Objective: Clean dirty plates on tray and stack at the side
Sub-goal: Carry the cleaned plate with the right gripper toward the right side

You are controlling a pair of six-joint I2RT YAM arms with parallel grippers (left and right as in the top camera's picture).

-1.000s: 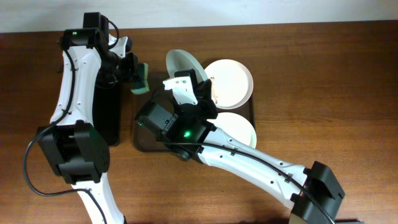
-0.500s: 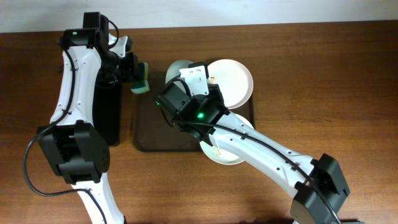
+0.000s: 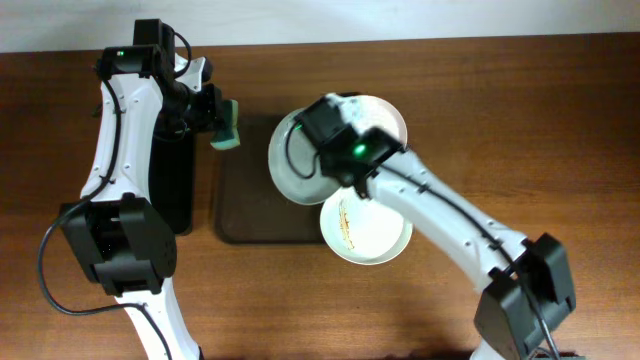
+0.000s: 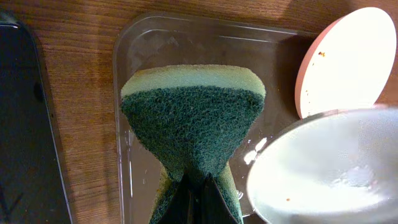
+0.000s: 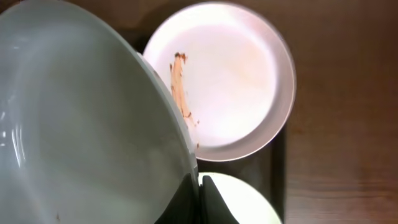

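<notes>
Next, my right gripper lets go of the white plate on the bare wooden table (image 3: 490,172) past the tray's streaked plates.
My right gripper (image 3: 322,163) (image 5: 199,186) is shut on the rim of one white plate (image 3: 292,160) (image 5: 81,124) and holds it tilted above the dark brown tray (image 3: 255,215). A second plate (image 3: 385,118) (image 5: 230,81) with a brown streak lies at the tray's back right. A third plate (image 3: 365,230) (image 5: 245,202) with a brown-yellow streak lies at the front right. My left gripper (image 3: 214,118) (image 4: 198,199) is shut on a green sponge (image 3: 229,127) (image 4: 193,118) over the tray's back left corner, left of the held plate (image 4: 323,168).
A narrow glossy black tray (image 3: 172,185) (image 4: 18,124) lies left of the brown tray, under my left arm. Wooden table (image 3: 520,130) surrounds both. My right arm crosses over the tray's right half.
My right arm has turned and come down over the tray's middle, bringing the plate flatter and toward the front. The front right plate now shows. My left arm and the sponge have not moved.
</notes>
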